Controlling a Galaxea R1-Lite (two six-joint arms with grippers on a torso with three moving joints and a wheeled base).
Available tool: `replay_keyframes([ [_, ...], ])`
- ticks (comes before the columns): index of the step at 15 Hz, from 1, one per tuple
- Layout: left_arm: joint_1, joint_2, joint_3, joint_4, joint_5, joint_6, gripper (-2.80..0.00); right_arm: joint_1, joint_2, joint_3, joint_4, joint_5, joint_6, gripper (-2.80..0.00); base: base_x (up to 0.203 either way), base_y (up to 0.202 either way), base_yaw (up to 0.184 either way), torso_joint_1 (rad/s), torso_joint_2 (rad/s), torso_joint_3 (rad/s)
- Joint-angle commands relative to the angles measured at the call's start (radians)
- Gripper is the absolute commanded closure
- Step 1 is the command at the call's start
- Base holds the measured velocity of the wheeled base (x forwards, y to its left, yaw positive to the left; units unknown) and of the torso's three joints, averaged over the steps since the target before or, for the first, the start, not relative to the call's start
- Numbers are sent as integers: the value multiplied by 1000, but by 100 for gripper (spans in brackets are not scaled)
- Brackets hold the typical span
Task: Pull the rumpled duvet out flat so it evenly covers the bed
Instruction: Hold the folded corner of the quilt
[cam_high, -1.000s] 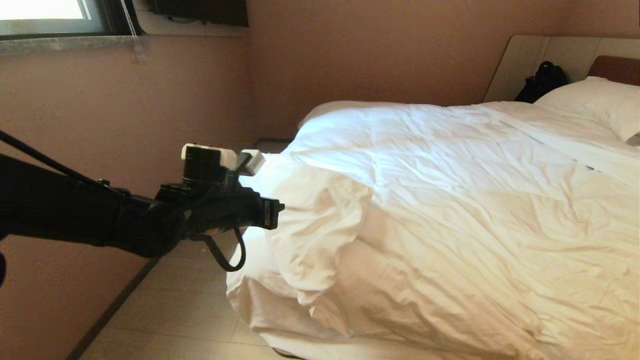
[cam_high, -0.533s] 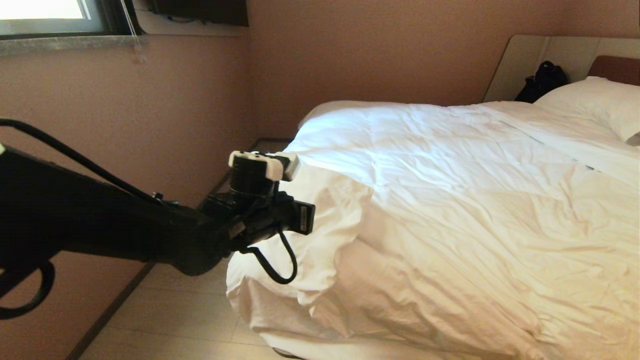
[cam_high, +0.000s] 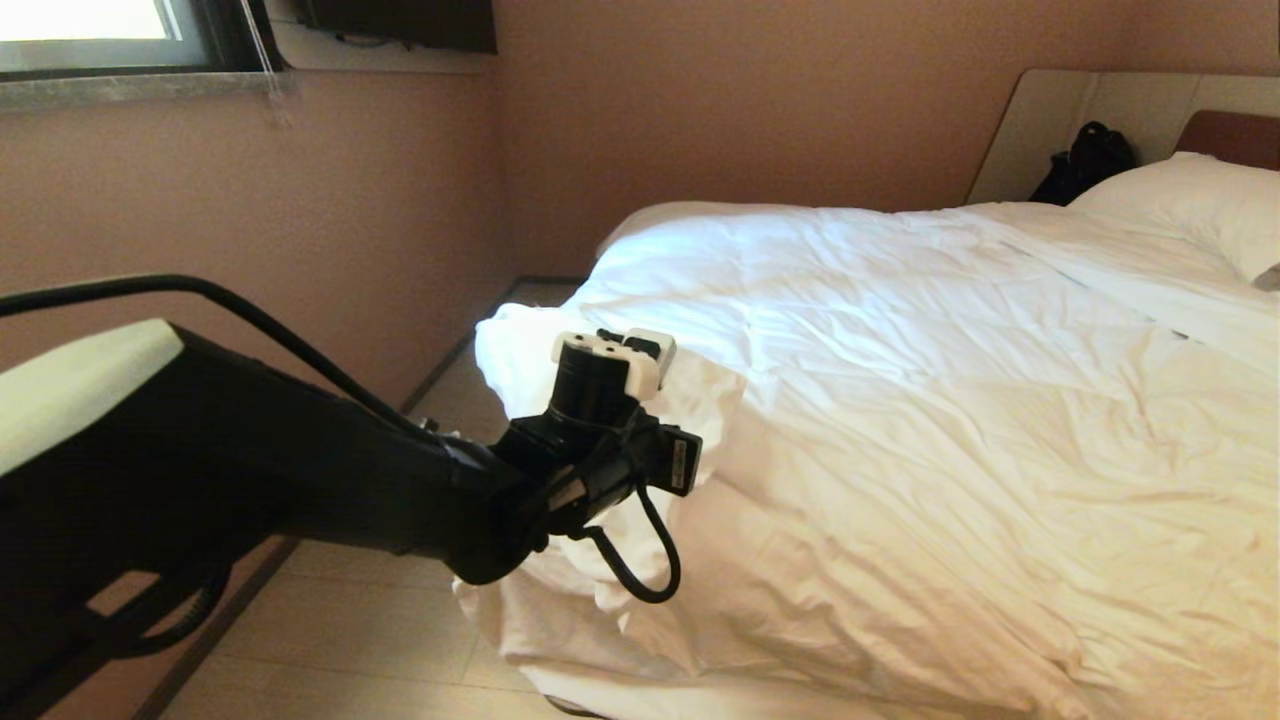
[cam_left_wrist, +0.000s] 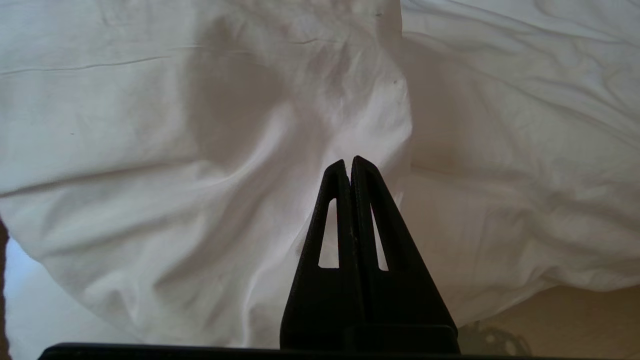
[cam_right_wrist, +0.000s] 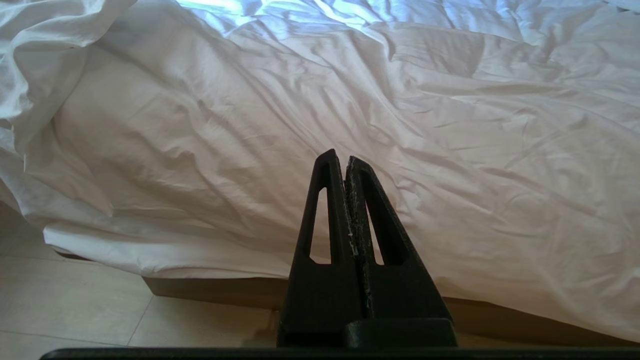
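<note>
Next, my left gripper closes on the duvet fold (cam_high: 696, 386) (cam_left_wrist: 342, 96) near its loose edge, on the side of the fold toward the middle of the bed.
The white puffy duvet (cam_high: 900, 400) lies wrinkled over the bed, bunched into a thick fold (cam_high: 640, 560) at the near left corner, where it hangs over the edge. My left arm reaches in from the left, and its wrist (cam_high: 610, 400) is right at that fold. In the left wrist view the left gripper (cam_left_wrist: 350, 162) is shut, its tips in the air above the duvet fold (cam_left_wrist: 280, 130), with nothing showing between them. The right gripper (cam_right_wrist: 340, 160) is shut and empty, raised above the bed's near edge, facing down on the duvet (cam_right_wrist: 350, 100) and the brown bed base (cam_right_wrist: 215, 292).
A white pillow (cam_high: 1200, 200), a brown headboard (cam_high: 1235, 138) and a black bag (cam_high: 1085, 160) are at the bed's far end. A pink wall with a window (cam_high: 90, 30) runs along the left. A strip of tiled floor (cam_high: 380, 620) lies between wall and bed.
My left arm has swung to the right and a little lower, from beside the bed onto the bunched corner of the duvet. The duvet lies as before.
</note>
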Motion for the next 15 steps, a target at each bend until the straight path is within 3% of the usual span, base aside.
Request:
replay_keyframes([
  [1, -5, 28, -4, -8, -1, 0, 0, 0, 0, 0, 0, 1, 0, 0, 0, 0, 0, 0, 0, 0],
  [4, -10, 50, -13, -17, -1, 1, 0, 0, 0, 0, 0, 1, 0, 0, 0, 0, 0, 0, 0, 0],
  [5, -12, 56, -18, -20, -1, 1, -280, 0, 0, 0, 0, 1, 0, 0, 0, 0, 0, 0, 0, 0],
  [11, -35, 116, -76, -40, 2, 14, -280, 0, 0, 0, 0, 1, 0, 0, 0, 0, 0, 0, 0, 0],
  [15, -43, 217, -129, -128, 57, 89, -280, 0, 0, 0, 0, 1, 0, 0, 0, 0, 0, 0, 0, 0],
])
